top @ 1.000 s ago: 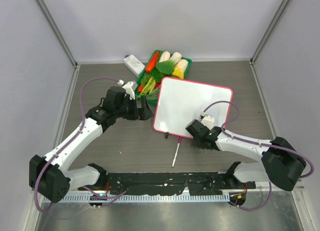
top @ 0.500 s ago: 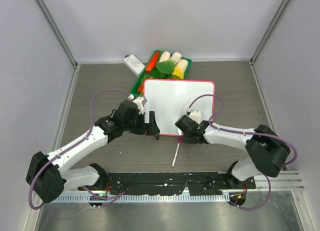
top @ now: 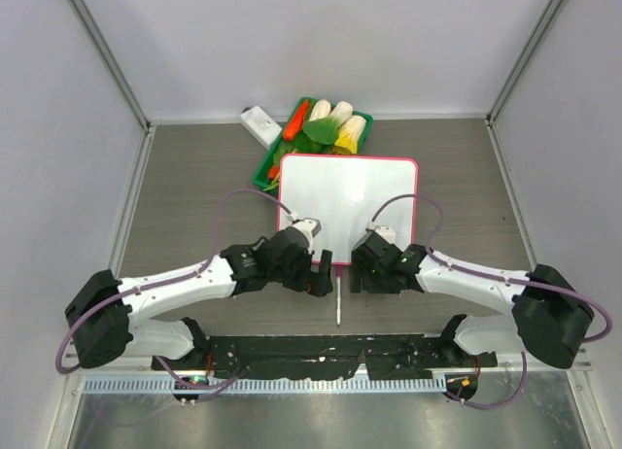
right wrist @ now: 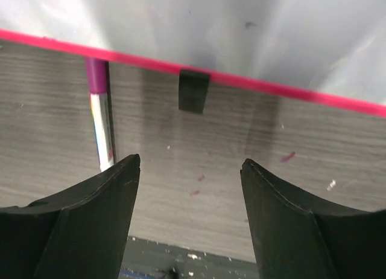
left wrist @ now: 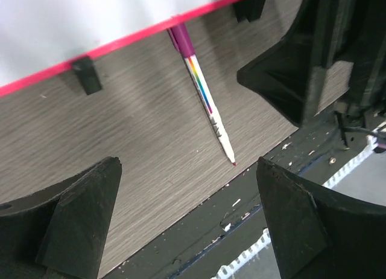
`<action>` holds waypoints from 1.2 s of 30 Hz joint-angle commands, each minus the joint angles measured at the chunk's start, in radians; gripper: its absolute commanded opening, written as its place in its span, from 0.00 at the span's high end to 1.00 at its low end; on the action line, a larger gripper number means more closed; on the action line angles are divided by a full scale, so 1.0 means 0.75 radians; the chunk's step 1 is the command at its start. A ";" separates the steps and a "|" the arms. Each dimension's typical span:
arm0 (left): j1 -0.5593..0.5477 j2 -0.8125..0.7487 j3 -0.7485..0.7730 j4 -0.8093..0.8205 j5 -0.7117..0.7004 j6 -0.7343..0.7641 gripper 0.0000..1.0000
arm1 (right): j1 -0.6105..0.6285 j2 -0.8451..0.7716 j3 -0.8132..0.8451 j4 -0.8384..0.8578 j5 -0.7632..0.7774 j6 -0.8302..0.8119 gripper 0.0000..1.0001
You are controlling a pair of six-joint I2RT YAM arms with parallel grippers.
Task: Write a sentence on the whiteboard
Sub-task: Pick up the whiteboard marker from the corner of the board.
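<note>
Next, I close my left gripper on the marker's white end (top: 338,312) (left wrist: 221,136), just past the rainbow stripe and the lettering, because the purple end should stay free.
The whiteboard (top: 348,201), white with a pink-red rim, lies flat and square on the table; no sentence shows on its face. A marker (top: 338,298) lies in front of it, purple end tucked under the near rim and tip pointing toward the arms. My left gripper (top: 323,274) hovers open just left of the marker. In the left wrist view, the marker (left wrist: 205,104) lies beyond the wide-spread left gripper (left wrist: 190,230) and below the whiteboard (left wrist: 90,13). My right gripper (top: 359,274) is open right of the marker, off the near rim. The right wrist view shows the right gripper (right wrist: 190,188) empty, the whiteboard (right wrist: 211,25) ahead and the marker (right wrist: 99,119) at left.
A green basket (top: 262,167) of vegetables touches the board's far left corner, with a small white block (top: 259,124) beside it. Black clips (right wrist: 194,92) stick out under the board's near rim. The black base rail (top: 321,352) runs along the table's near edge.
The board swung from tilted to square and shifted left. My right gripper let go of its near edge and opened. My left arm moved right and nearer, toward the marker.
</note>
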 commanded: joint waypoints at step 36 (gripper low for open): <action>-0.524 0.578 0.403 -0.241 -0.583 -0.392 0.33 | -0.642 -0.539 0.204 -0.271 -0.033 -0.310 0.01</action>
